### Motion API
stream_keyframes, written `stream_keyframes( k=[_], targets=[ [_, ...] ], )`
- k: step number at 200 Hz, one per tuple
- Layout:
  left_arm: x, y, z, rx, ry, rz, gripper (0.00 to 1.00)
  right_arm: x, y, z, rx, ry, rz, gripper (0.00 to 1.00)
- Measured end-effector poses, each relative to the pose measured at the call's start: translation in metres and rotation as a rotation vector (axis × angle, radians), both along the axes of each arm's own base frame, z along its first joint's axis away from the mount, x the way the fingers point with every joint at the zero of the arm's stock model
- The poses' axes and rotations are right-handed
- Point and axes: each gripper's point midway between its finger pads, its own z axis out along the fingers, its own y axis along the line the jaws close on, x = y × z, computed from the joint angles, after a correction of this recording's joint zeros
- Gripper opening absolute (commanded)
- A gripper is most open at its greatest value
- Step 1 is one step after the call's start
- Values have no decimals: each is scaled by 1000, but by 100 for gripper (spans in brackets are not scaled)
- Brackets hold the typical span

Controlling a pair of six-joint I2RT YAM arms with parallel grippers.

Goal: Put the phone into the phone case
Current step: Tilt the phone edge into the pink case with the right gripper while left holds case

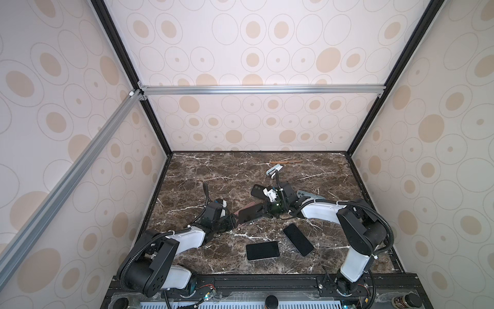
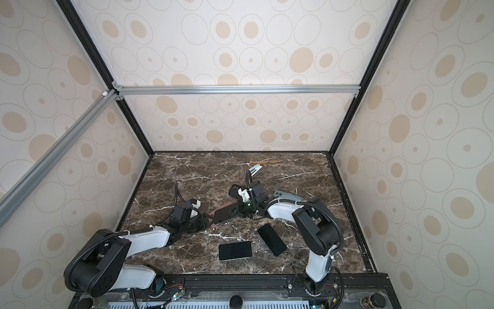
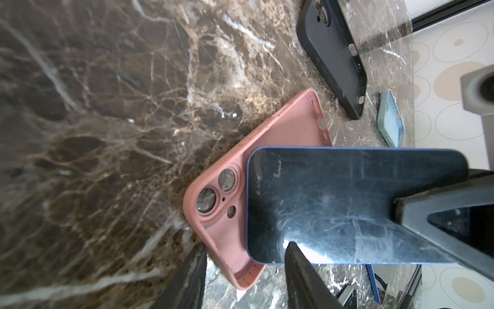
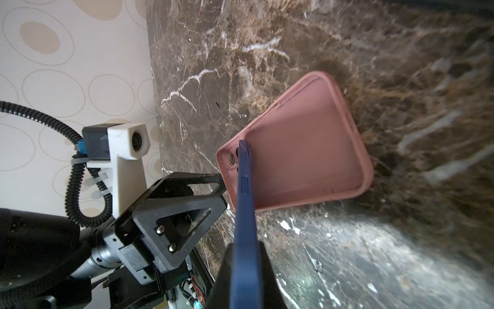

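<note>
Next, my right gripper lets go of the blue-edged phone inside the open pink phone case (image 1: 251,220) (image 4: 307,172), with the phone's screen facing up.
A pink phone case (image 3: 288,133) lies open side up on the marble table (image 1: 213,174), its camera holes towards the left arm. Both top views show it at mid-table (image 1: 247,206) (image 2: 212,214). My right gripper (image 4: 244,247) is shut on a blue-edged phone (image 4: 244,200), held slanting over the case with the dark screen (image 3: 347,203) up. The phone's far corner reaches down into the case's camera end. My left gripper (image 3: 244,248) is open and straddles the case's near corner. One of its fingers (image 3: 192,273) rests against the case's outer wall. The other finger (image 3: 302,278) overlaps the phone's screen.
Two more dark phones (image 1: 262,250) (image 1: 298,239) lie face up near the front edge. A dark case (image 3: 334,53) and a pale blue case (image 3: 391,117) lie behind the right arm. A white part (image 1: 274,170) and a wooden stick (image 1: 286,161) sit at the back.
</note>
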Motion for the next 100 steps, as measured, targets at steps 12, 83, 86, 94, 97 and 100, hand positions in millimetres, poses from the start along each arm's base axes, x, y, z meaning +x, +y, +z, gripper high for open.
stream_keyframes(
  k=[12,83,86,94,97,100],
  targets=[
    [2,-1,0,1,0,0,48,2,2,-2,8,4,6,0],
    [13,0,1,23,-14,21,49,-5,9,-4,39,27,44,0],
    [13,0,1,24,-15,23,49,-5,9,-4,39,28,45,0],
    [13,1,1,25,-16,24,49,-7,9,-3,39,29,46,0],
    [14,1,1,26,-17,25,49,-7,9,-3,39,29,47,0],
    [14,1,1,26,-17,25,49,-8,9,-3,38,29,48,0]
  ],
)
